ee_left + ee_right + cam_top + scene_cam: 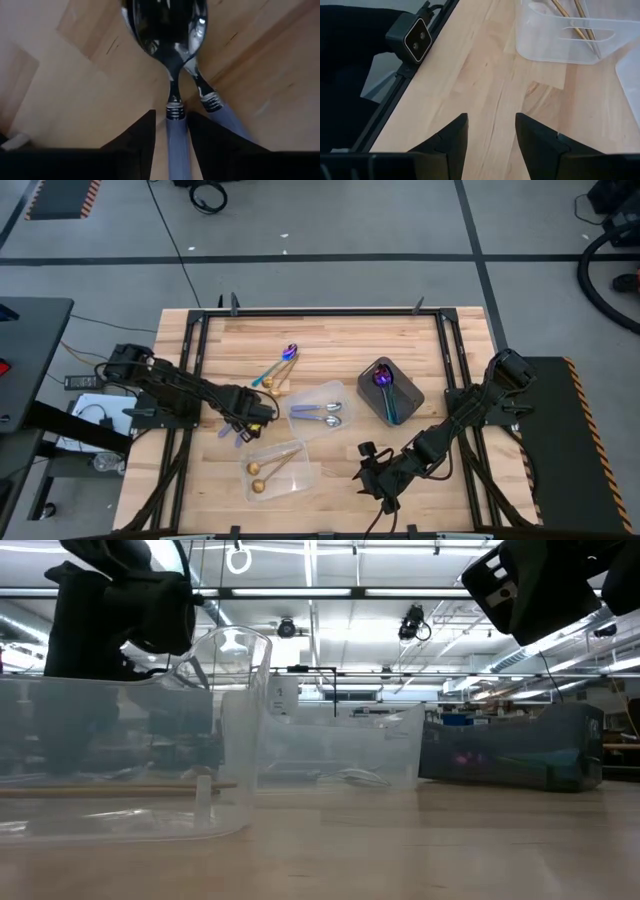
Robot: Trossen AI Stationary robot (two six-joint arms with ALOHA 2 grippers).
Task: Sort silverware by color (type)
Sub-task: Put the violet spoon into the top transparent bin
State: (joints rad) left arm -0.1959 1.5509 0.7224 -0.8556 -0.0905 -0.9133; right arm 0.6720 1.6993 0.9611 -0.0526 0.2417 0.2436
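My left gripper will spread the spoons, as they lie bowl over bowl with their handles close together, and then take the top spoon (173, 87) by its neck.
My left gripper (243, 428) is low over the table left of the trays, part open around a spoon (172, 30) with a silver bowl and a lavender handle. A second such spoon (220, 110) lies on the wood partly under it, its bowl beneath the first spoon's bowl. Two more lie in the middle clear tray (322, 395). Gold spoons (268, 468) lie in the near clear tray (300, 478), and an iridescent spoon (386, 388) in the dark grey tray (408, 402). Loose iridescent and gold spoons (278, 366) rest on the wood farther back. My right gripper (375, 477) is open over bare wood near the table's near edge. My left gripper straddles the spoon's lavender handle (175, 131) just behind the metal collar, one finger (142, 137) on each side. The fingers lie along the handle, and the bowl sticks out ahead of them.
The low-view camera (415, 36) sits on the table's black frame rail near my right gripper. The near clear tray (560, 37) stands ahead of my right gripper (490, 125). Bare wood lies between the trays and the near edge.
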